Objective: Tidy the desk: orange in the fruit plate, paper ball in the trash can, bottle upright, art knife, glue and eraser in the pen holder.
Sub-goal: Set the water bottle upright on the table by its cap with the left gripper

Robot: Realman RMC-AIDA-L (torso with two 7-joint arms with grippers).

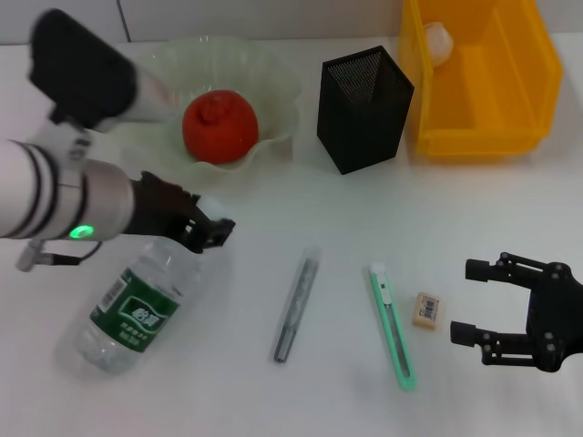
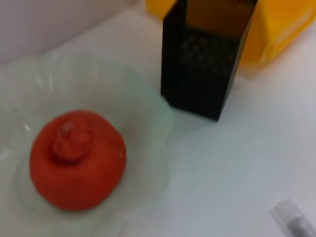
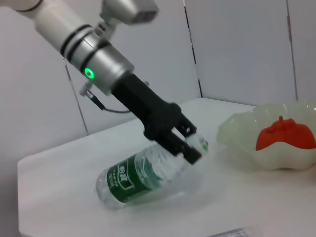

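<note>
My right gripper will move next to the green art knife beside the eraser and close on its body (image 1: 385, 301) near the white end.
The clear water bottle (image 1: 137, 305) with a green label lies on its side at the front left. My left gripper (image 1: 211, 232) is shut on its neck by the white cap; the right wrist view shows the gripper (image 3: 192, 145) holding the neck end of the bottle (image 3: 140, 175) slightly raised. The orange (image 1: 219, 126) sits in the pale green fruit plate (image 1: 273, 82). A paper ball (image 1: 438, 41) lies in the yellow bin (image 1: 478, 127). A grey glue stick (image 1: 297, 305), a green art knife (image 1: 393, 328) and an eraser (image 1: 427, 309) lie on the table. My right gripper (image 1: 463, 301) is open just right of the eraser.
The black mesh pen holder (image 1: 363, 107) stands between the plate and the bin, and shows in the left wrist view (image 2: 205, 64) beside the orange (image 2: 76, 158). The white table (image 1: 301, 209) ends at a wall behind.
</note>
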